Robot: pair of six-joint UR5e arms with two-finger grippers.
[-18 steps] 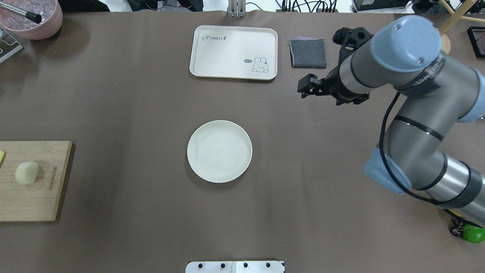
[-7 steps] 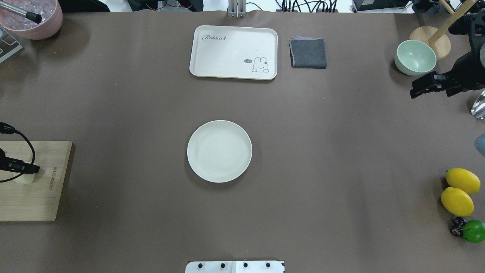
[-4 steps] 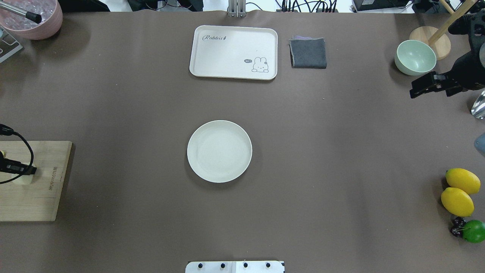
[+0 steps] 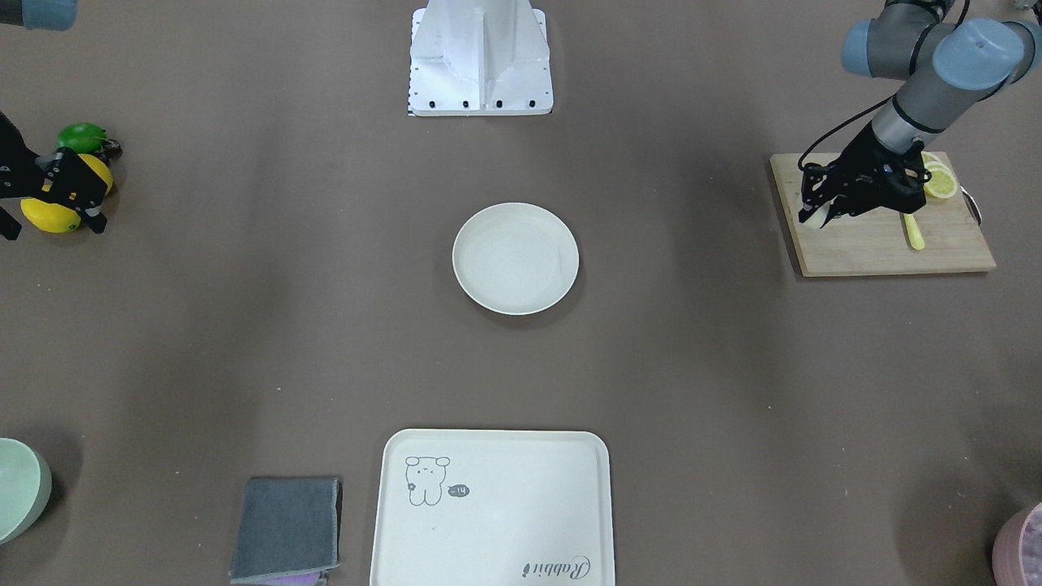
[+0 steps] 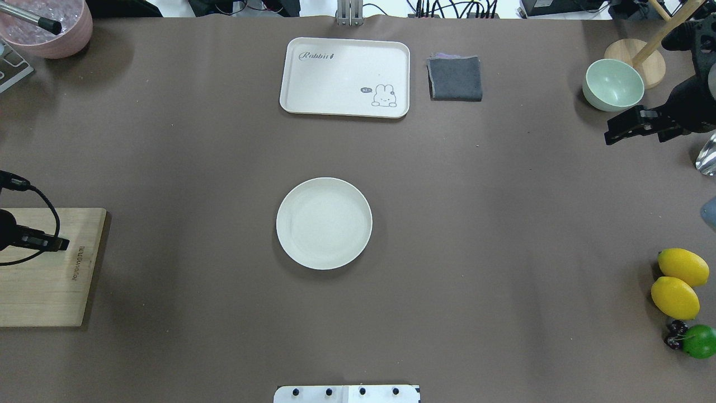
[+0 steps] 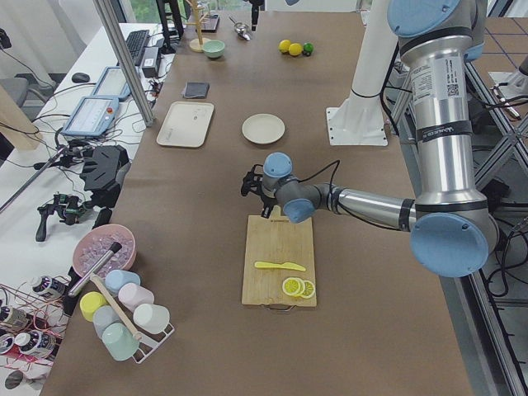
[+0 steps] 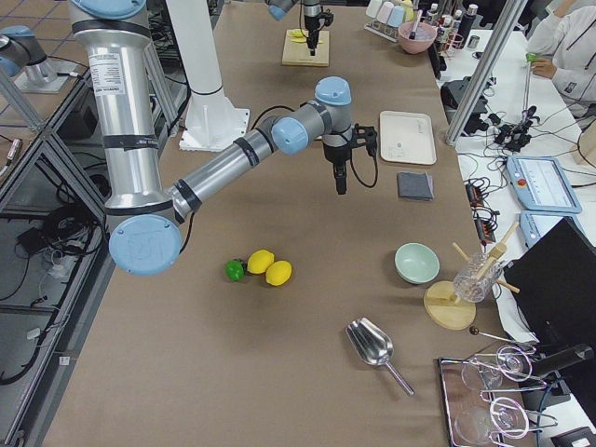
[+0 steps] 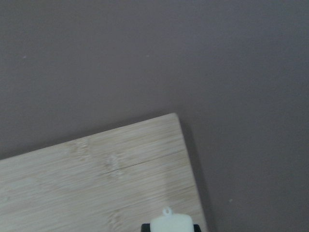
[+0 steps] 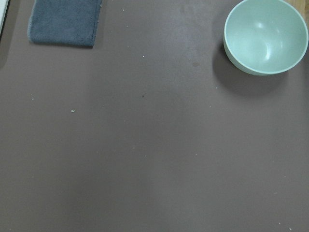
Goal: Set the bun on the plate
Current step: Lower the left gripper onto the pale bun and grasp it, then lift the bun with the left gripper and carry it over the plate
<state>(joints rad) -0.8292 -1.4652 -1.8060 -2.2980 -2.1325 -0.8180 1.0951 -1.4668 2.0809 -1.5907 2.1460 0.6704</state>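
Note:
My left gripper has the bun. It will let go of it in the middle of the round cream plate (image 4: 520, 264).
The bun (image 8: 171, 224) is a small pale lump pinched between the fingers of my left gripper (image 4: 816, 213), which is shut on it just above the far-right corner of the wooden cutting board (image 4: 883, 236). From overhead the left gripper (image 5: 56, 244) covers the bun. The round cream plate (image 5: 324, 223) sits empty at the table's middle, well away from that gripper. My right gripper (image 5: 612, 133) hovers open and holds nothing at the far right, beside the pale green bowl (image 5: 613, 84).
Lemon slices (image 4: 936, 179) and a yellow knife (image 4: 913, 232) lie on the board. A cream rabbit tray (image 5: 345, 77) and a grey cloth (image 5: 455, 78) sit beyond the plate. Two lemons (image 5: 677, 282) and a lime (image 5: 699, 341) lie at the right edge.
The left gripper came onto the bun, closed on it and has now shifted slightly right and up with it. The right arm swung out to the right earlier and has since held still.

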